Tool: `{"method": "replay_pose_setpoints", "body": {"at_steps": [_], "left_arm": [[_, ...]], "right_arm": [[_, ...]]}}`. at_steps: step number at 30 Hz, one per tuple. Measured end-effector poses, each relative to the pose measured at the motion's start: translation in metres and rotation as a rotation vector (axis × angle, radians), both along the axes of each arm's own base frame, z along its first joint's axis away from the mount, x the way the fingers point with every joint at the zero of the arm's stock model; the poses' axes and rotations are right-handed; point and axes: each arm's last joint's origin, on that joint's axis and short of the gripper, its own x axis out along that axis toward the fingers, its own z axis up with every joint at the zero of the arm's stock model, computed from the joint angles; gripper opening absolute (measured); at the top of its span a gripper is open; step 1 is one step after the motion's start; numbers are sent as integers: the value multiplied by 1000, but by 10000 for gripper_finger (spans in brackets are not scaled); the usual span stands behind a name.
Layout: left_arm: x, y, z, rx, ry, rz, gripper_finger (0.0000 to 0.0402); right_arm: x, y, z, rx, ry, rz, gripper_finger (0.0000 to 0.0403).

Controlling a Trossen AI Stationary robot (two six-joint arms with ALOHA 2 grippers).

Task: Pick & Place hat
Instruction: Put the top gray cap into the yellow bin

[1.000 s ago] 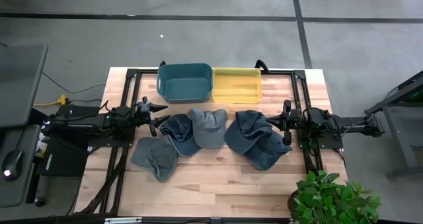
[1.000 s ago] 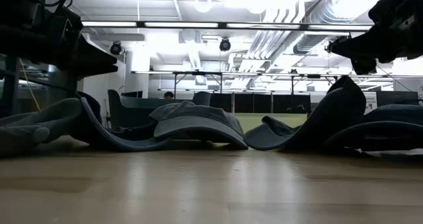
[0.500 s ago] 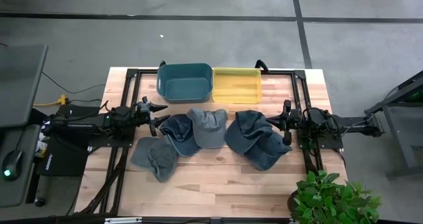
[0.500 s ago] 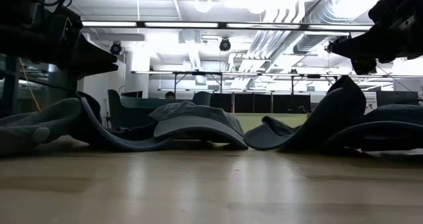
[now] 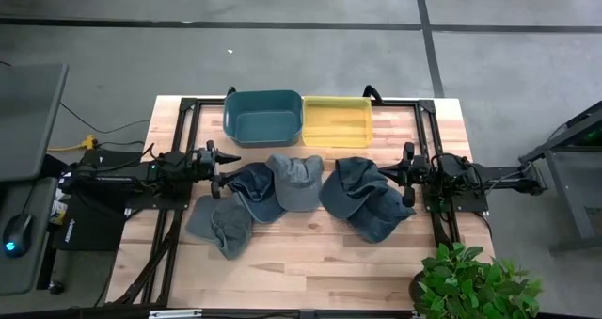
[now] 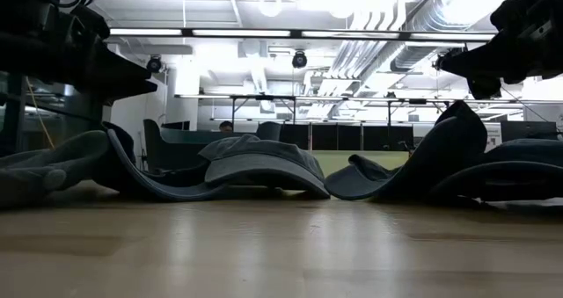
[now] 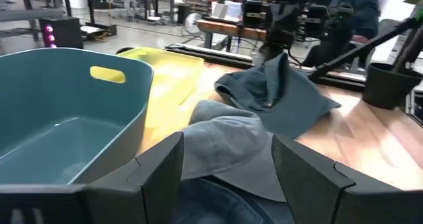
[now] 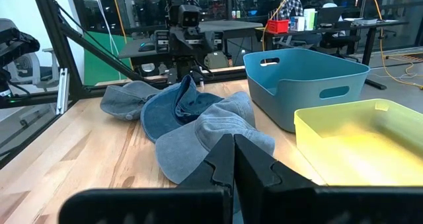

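I move my left gripper to the light grey hat next and close it on its crown's edge (image 5: 272, 162) (image 7: 197, 152) beside the blue hat, nearest the teal bin.
Several denim and grey hats lie in a loose overlapping row across the middle of the table. A light grey hat (image 5: 296, 181) rests partly on a blue hat (image 5: 252, 189), and another grey hat (image 5: 219, 225) lies nearer the front. Two dark blue hats (image 5: 367, 199) lie on the right. My left gripper (image 5: 226, 166) (image 7: 228, 178) points level toward the table's right and is open, just above the blue hat's left edge (image 7: 218, 207). My right gripper (image 5: 406, 175) (image 8: 233, 164) is shut, level, and faces the dark blue hats (image 7: 277, 92) from the right.
A teal bin (image 5: 264, 116) and a yellow bin (image 5: 337, 120) stand side by side at the table's far edge, behind the hats. Black frame rails (image 5: 183, 140) run along both sides. A potted plant (image 5: 470, 281) stands at the near right corner. Bare wood (image 5: 310, 263) lies in front of the hats.
My left gripper has turned a little at the wrist without leaving its place, and it stays open. The hats and my right gripper have kept still.
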Motion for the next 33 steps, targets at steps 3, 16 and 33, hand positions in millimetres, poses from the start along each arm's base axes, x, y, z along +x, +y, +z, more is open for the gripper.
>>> {"method": "replay_pose_setpoints", "body": {"at_steps": [3,16,33], "left_arm": [[0,0,0,-6,-1,-15,227],[-1,4,8,-465,-228,145,227],[11,2,-4,-752,-120,131,227]], "right_arm": [[0,0,0,1,-8,0,0],[0,0,1,1,-24,0,0],[0,0,3,1,-32,0,0]]}}
